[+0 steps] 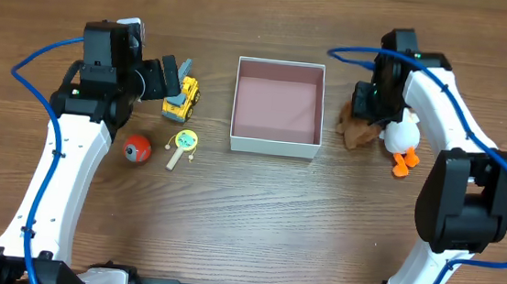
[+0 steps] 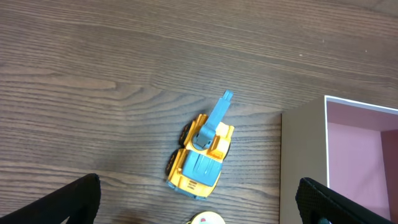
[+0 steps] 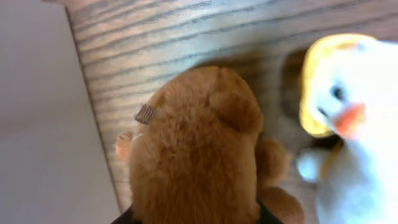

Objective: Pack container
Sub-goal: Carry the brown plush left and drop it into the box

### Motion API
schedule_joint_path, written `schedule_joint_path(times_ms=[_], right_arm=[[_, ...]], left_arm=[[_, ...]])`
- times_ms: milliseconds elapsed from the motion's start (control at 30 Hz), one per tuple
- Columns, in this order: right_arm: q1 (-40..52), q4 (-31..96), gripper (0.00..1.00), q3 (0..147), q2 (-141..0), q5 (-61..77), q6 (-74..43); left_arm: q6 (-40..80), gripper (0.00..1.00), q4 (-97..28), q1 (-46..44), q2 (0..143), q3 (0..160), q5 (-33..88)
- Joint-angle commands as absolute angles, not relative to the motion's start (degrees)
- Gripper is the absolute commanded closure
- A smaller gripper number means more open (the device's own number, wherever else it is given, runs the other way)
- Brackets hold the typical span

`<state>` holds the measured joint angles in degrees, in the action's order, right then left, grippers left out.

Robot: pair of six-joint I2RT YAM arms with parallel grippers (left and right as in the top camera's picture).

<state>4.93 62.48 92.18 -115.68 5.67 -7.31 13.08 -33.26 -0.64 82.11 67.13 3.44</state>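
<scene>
My right gripper is going to set the brown plush bear down. It will let go of it in the box's back corner (image 1: 257,92) nearest the toy truck.
The container (image 1: 274,146) is a square white box with a pink inside at the table's middle, with nothing in it. Its white wall also shows in the left wrist view (image 2: 302,162) and the right wrist view (image 3: 43,130). My left gripper (image 1: 173,72) is open above a yellow and blue toy truck (image 1: 181,99), which lies between the fingers (image 2: 198,182) in the left wrist view (image 2: 202,155). My right gripper (image 1: 368,111) is shut on a brown plush bear (image 1: 356,132) right of the box. The bear (image 3: 193,149) fills the gap between the jaws (image 3: 196,218).
A white plush duck (image 1: 404,137) with orange feet lies against the bear's right side (image 3: 348,124). A red ball (image 1: 137,148) and a small yellow rattle (image 1: 182,143) lie in front of the truck. The rattle's top shows in the left wrist view (image 2: 206,219).
</scene>
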Motion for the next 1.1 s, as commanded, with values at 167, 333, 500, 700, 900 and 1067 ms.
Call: schedule_joint_path(times_ms=[167,333,500,700,900,1067], right_arm=[[8.8,70.8,0.96,106.6,-104.5,10.9,-11.2],[15.4,69.9,0.96,106.0,-103.4,13.0,-19.0],[24.2,61.2,0.96,101.6,-103.6,8.6,-29.4],[29.4,49.1,0.96,93.1,-103.9,3.4,-36.3],[31.4,38.5,0.96,87.3,-106.9,3.3,-36.3],[31.4,34.5,0.96,87.3,-111.6,2.8,-36.2]], left_arm=[[11.8,0.00,-33.3,-0.3,82.3,68.9,4.3],[11.8,0.00,-33.3,-0.3,82.3,68.9,4.3],[11.8,0.00,-33.3,-0.3,82.3,68.9,4.3],[11.8,0.00,-33.3,-0.3,82.3,68.9,4.3],[11.8,0.00,-33.3,-0.3,82.3,68.9,4.3],[11.8,0.00,-33.3,-0.3,82.3,68.9,4.3]])
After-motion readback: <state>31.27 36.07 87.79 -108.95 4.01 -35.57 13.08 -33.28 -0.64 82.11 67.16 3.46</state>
